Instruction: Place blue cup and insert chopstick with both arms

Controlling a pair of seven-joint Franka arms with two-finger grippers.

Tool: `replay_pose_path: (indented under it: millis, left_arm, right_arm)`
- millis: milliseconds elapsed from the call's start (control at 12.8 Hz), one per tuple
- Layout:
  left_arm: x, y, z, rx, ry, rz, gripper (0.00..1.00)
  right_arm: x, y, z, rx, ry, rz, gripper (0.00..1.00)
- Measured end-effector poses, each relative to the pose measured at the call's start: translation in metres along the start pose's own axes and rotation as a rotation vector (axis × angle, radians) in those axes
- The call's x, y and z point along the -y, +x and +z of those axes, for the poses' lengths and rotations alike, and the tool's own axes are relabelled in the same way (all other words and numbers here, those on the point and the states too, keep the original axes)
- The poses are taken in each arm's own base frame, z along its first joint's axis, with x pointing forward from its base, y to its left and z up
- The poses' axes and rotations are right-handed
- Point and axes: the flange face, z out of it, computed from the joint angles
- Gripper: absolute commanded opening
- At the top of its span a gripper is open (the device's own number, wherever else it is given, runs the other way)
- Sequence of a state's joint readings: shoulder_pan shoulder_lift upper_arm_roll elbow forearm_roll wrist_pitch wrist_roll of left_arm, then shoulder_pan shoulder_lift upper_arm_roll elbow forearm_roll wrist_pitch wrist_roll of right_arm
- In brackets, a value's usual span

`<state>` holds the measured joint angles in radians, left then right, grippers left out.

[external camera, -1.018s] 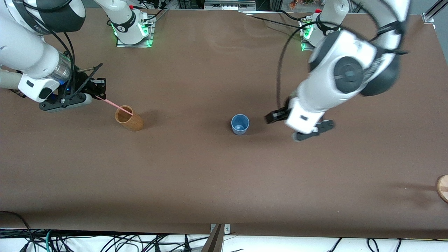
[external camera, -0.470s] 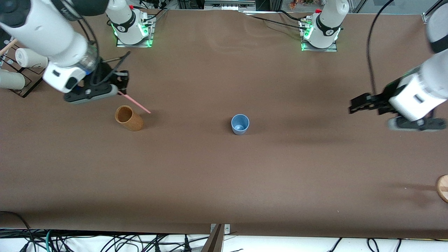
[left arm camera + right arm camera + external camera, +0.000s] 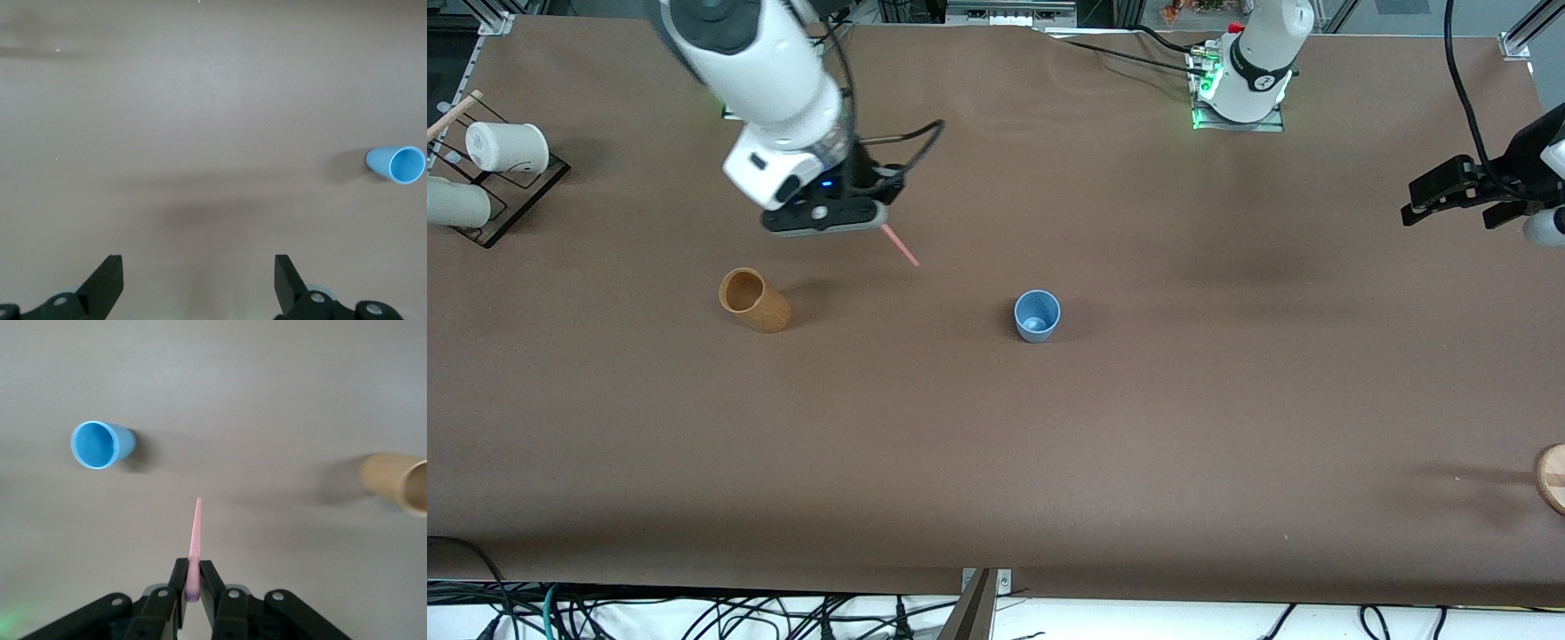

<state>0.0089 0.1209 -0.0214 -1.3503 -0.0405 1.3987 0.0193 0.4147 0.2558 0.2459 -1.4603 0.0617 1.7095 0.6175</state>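
Next, I let go of the pink chopstick with my right gripper inside the blue cup (image 3: pixel 1037 321) (image 3: pixel 97 445), so it leans on the blue cup's rim toward the tan cup.
The blue cup (image 3: pixel 1037 316) stands upright near the middle of the table. It also shows in the left wrist view (image 3: pixel 398 164) and in the right wrist view (image 3: pixel 100 445). My right gripper (image 3: pixel 882 213) is in the air over bare table between the tan cup and the blue cup. It is shut on one end of the pink chopstick (image 3: pixel 900 245), which sticks out toward the blue cup. The right wrist view shows the gripper (image 3: pixel 192 577) clamped on the chopstick (image 3: pixel 195 533). My left gripper (image 3: pixel 1427 197) is open and empty at the left arm's end of the table; its own view (image 3: pixel 198 280) shows it over bare table.
A tan wooden cup (image 3: pixel 754 300) stands upright toward the right arm's end and also shows in the right wrist view (image 3: pixel 400 481). White cups on a black rack (image 3: pixel 494 147) sit at that end's edge. A wooden disc (image 3: pixel 1552 476) lies at the left arm's end, near the front.
My right gripper has carried the chopstick away from the tan cup toward the blue cup. My left gripper has moved from beside the blue cup out to the left arm's end.
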Motion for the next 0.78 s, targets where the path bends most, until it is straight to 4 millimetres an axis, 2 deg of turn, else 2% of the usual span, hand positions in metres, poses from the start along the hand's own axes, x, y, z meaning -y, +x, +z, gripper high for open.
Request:
replay_pose_path:
  millis: [313, 470, 627, 783]
  left_arm:
    - [0.004, 0.002, 0.009, 0.02, 0.0, 0.021, 1.0]
    - [0.016, 0.005, 0.017, 0.032, -0.002, 0.003, 1.0]
    - [0.021, 0.008, 0.02, 0.035, -0.003, 0.0, 1.0]
    - [0.02, 0.009, 0.021, 0.033, -0.003, 0.004, 1.0]
  right_arm:
    - [0.093, -0.019, 0.021, 0.008, 0.035, 0.14, 0.0]
    - [0.125, -0.018, 0.036, -0.014, 0.041, 0.179, 0.0]
    - [0.138, -0.007, 0.047, -0.041, 0.074, 0.202, 0.0]
    - [0.138, 0.005, 0.048, -0.073, 0.107, 0.215, 0.0]
